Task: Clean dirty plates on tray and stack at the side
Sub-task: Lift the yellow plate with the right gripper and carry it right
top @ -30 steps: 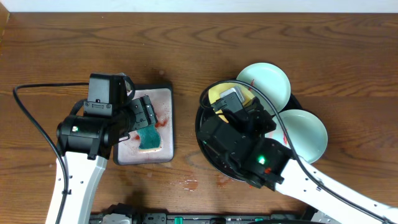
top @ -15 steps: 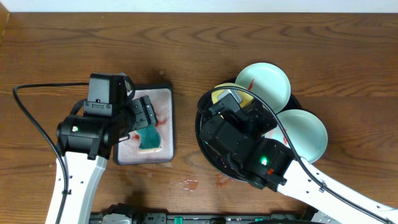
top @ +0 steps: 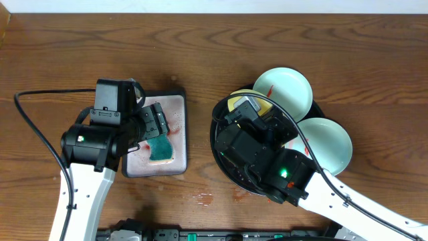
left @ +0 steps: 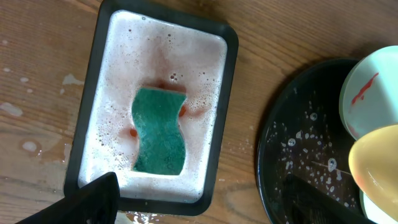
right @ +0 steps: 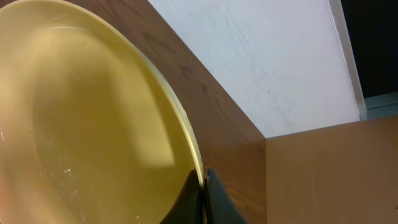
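I will use my right gripper to set the pale yellow plate, still tilted over the large black tray, down on the bare wood (top: 382, 126) next to the nearer mint-white plate.
My right gripper (right: 204, 186) is shut on the rim of the pale yellow plate (right: 93, 118) and holds it tilted over the large round black tray (top: 215, 137). In the overhead view the yellow plate (top: 264, 104) is mostly hidden under the right arm. Two mint-white plates lean on the tray's far right rim: both have red smears. My left gripper (left: 199, 208) is open and empty above the near edge of the small rectangular tray (left: 227, 118). The left wrist view also shows the black tray (left: 298, 143), the yellow plate (left: 379, 162) and a smeared mint plate (left: 373, 93).
A green sponge (top: 160, 148) lies in pinkish foam in the small rectangular tray (top: 182, 134); it also shows in the left wrist view (left: 160, 130). Wet and red spots (top: 204, 197) mark the wood in front of the trays. A black cable (top: 33, 134) runs at the left.
My right arm is now still with the yellow plate in its jaws. The left arm and the sponge have not moved.
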